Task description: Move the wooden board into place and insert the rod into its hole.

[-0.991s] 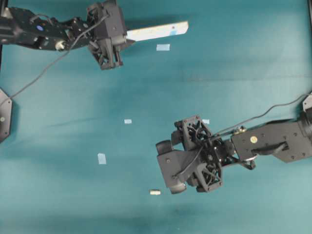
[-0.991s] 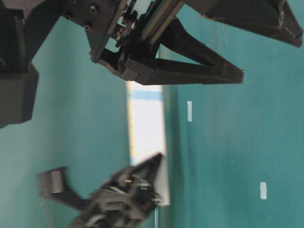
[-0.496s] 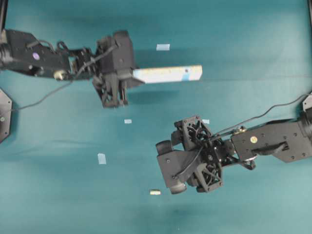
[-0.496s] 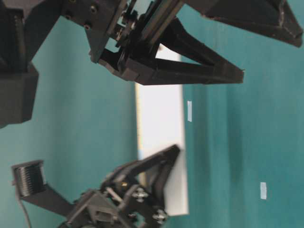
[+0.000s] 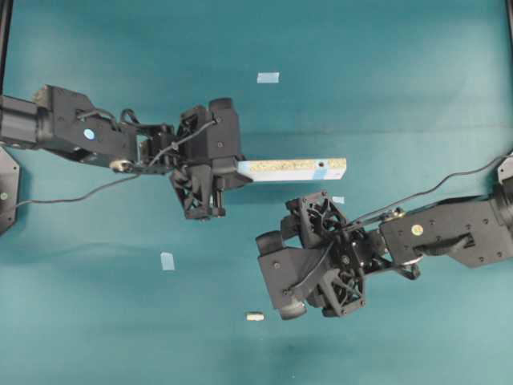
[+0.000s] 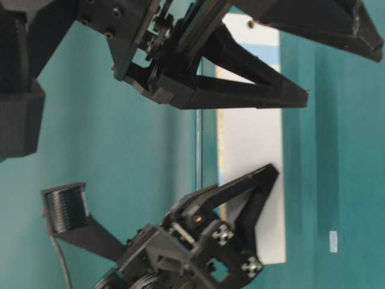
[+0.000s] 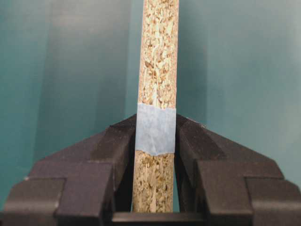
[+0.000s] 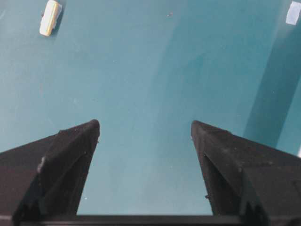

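Next, I let go of the wooden board with my left gripper on the table (image 5: 285,196) between both grippers, with the board's end covering the nearby tape square.
The wooden board (image 5: 292,169), a narrow pale speckled strip with a light-blue patch (image 5: 321,172) near its right end, hangs level above the green table, edge up. My left gripper (image 5: 240,170) is shut on its left end. In the left wrist view the fingers (image 7: 117,141) press both faces of the board (image 7: 157,70) at a blue tape band. The table-level view shows its white face (image 6: 252,150) and a small dark hole (image 6: 250,24). The rod (image 5: 255,316), a tiny cream peg, lies on the table just left of my right gripper (image 5: 274,277). That gripper (image 8: 145,125) is open and empty, with the rod (image 8: 50,18) at its upper left.
Pale-blue tape squares lie on the cloth: one at the top middle (image 5: 268,78), one at the lower left (image 5: 167,261), and one beside the right arm (image 5: 338,200). The right arm's body (image 5: 449,237) reaches in from the right edge, and its cable arcs above it.
My left arm has carried the board from the top of the table down and rightward toward the middle, still gripped. The right arm and the rod have not moved.
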`<state>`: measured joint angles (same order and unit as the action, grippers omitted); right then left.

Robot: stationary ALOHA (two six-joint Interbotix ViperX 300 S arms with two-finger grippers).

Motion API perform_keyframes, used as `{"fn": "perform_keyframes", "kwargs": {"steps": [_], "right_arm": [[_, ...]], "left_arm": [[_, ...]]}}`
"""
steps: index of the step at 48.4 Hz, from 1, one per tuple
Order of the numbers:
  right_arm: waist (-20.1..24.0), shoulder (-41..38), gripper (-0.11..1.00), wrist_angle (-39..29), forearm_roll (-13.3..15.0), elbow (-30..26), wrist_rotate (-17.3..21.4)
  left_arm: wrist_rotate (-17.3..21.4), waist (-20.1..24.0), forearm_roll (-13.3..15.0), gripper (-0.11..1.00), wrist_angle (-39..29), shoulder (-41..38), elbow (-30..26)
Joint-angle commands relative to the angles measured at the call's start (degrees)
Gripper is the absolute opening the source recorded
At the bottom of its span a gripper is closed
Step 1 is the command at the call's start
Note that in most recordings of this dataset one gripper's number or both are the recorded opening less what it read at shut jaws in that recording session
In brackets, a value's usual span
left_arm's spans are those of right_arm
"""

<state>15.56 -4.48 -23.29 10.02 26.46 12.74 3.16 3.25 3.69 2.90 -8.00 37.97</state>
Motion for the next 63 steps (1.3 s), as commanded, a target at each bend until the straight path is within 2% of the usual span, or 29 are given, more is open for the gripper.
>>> {"fn": "perform_keyframes", "kwargs": {"steps": [1,21,32,45,63], "right_arm": [[0.26,0.79,0.86,0.53,0.09,-1.32,0.00],[0.26,0.79,0.86,0.44,0.09,-1.32,0.09],[0.26,0.79,0.86,0.53,0.09,-1.32,0.00],[0.26,0.79,0.86,0.53,0.09,-1.23,0.09],[0.26,0.53,0.86,0.53,0.09,-1.41,0.09]], "left_arm": [[-0.88,-0.88,0.09,0.21,1.23,0.09,-1.93],[-0.88,-1.93,0.09,0.21,2.99,-3.78,-2.37],[-1.41,-1.93,0.09,0.21,7.47,-4.83,-2.37],[-4.13,-2.37,0.09,0.21,7.29,-5.10,-1.49],[-3.52,-3.52,0.00,0.21,7.03,-5.10,-1.14]]}}
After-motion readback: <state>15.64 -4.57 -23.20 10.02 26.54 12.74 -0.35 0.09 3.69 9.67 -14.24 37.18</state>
